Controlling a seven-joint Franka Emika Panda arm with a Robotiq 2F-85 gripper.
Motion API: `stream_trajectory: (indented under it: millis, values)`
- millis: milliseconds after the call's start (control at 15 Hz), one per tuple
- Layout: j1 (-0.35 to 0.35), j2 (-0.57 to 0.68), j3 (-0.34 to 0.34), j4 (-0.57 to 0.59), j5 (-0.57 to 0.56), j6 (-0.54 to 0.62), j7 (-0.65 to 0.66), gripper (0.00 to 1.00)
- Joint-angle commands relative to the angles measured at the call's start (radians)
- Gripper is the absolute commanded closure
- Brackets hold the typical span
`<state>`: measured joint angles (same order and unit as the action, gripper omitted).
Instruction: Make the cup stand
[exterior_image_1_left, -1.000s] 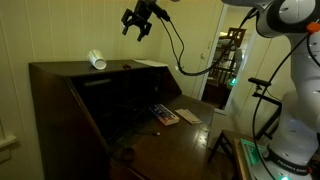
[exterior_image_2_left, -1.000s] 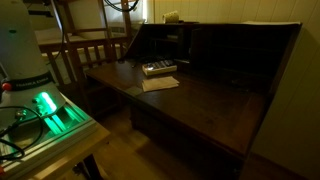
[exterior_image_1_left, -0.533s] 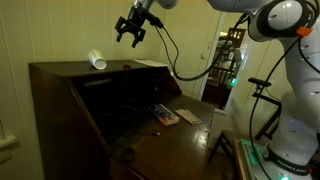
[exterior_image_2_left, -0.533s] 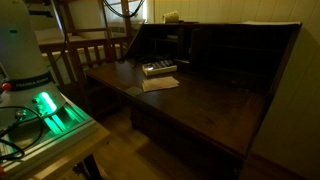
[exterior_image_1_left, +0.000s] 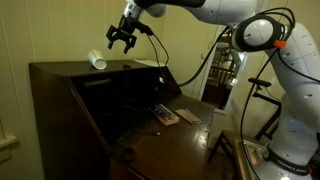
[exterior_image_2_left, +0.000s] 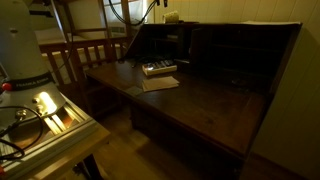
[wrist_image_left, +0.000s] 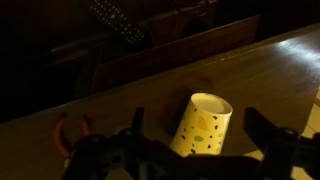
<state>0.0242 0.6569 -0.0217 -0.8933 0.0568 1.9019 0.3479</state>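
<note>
My gripper needs to close across the sides of the white cup's body (exterior_image_1_left: 96, 59) (wrist_image_left: 202, 130), while the round end of the cup faces back toward my gripper.
The cup (exterior_image_1_left: 97, 61) is white with small dark dots and lies on its side on the top board of the dark wooden desk (exterior_image_1_left: 60, 72). In the wrist view the cup (wrist_image_left: 203, 125) lies between my two fingers and below them, one round end facing the camera. My gripper (exterior_image_1_left: 121, 38) is open and empty. It hangs in the air above the desk top, a little to the right of the cup. In the wrist view my gripper (wrist_image_left: 203, 140) shows its dark fingers on either side of the cup, clear of it.
A small dark object (exterior_image_1_left: 127, 66) and a sheet of paper (exterior_image_1_left: 150, 63) lie on the desk top right of the cup. On the fold-down writing surface lie a remote-like device (exterior_image_1_left: 165, 116) and paper (exterior_image_2_left: 160, 83). A wooden chair (exterior_image_2_left: 85, 55) stands beside the desk.
My gripper has moved left and down towards the cup, still open. The cup has not moved.
</note>
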Motion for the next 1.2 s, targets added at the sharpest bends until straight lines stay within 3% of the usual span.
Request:
stream_trajectory:
  millis: [0,800,1133]
  values:
    - [0.001,0.013,0.000,0.019,0.000,-0.008,-0.002,0.00]
    - [0.084,0.201,-0.075,0.237,-0.112,0.026,0.120,0.00]
    - [0.093,0.242,-0.073,0.297,-0.120,-0.001,0.083,0.00]
